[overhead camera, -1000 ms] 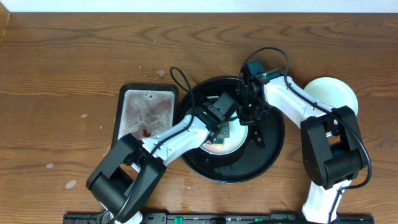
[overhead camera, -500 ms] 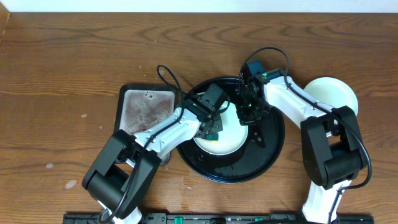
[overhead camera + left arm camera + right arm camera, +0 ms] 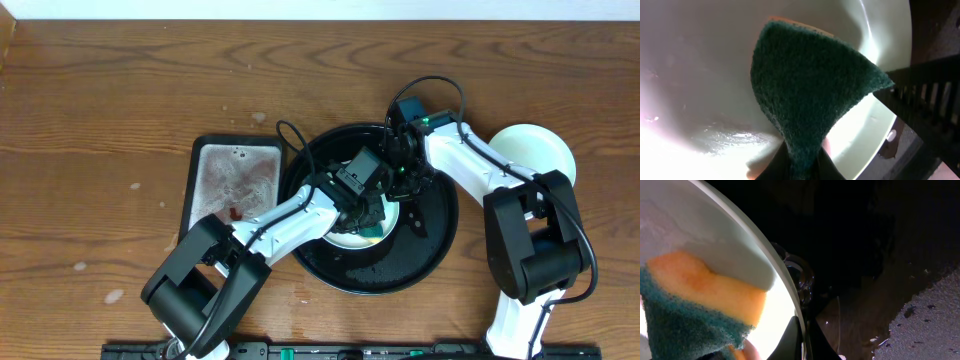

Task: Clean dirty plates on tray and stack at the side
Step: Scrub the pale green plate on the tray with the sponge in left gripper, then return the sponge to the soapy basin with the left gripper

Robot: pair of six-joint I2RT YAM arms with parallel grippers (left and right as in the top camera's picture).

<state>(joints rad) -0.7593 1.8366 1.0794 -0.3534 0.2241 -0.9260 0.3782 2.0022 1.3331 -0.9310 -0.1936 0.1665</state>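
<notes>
My left gripper needs to let go of the green and orange sponge near the middle of the small grey tray [image 3: 236, 193].
A pale mint-white plate [image 3: 348, 238] lies on the round black tray [image 3: 400, 265]. My left gripper [image 3: 368, 212] is shut on a green and orange sponge [image 3: 810, 95], whose orange face presses on the plate's inner surface [image 3: 700, 75]. My right gripper [image 3: 398, 190] is shut on the plate's right rim [image 3: 790, 300], one finger inside and one outside. The sponge [image 3: 695, 300] also shows in the right wrist view, close to the held rim. Another pale plate [image 3: 540, 150] sits on the table to the right of the tray, partly behind the right arm.
A small rectangular grey tray [image 3: 235, 185] with a dark rim and a red smear lies just left of the black tray. Both arms cross over the black tray. Wooden table [image 3: 100, 120] stretches to the left and back.
The left gripper swept the sponge to the plate's left side, then back to the right near the held rim. The right gripper has stayed on the rim.
</notes>
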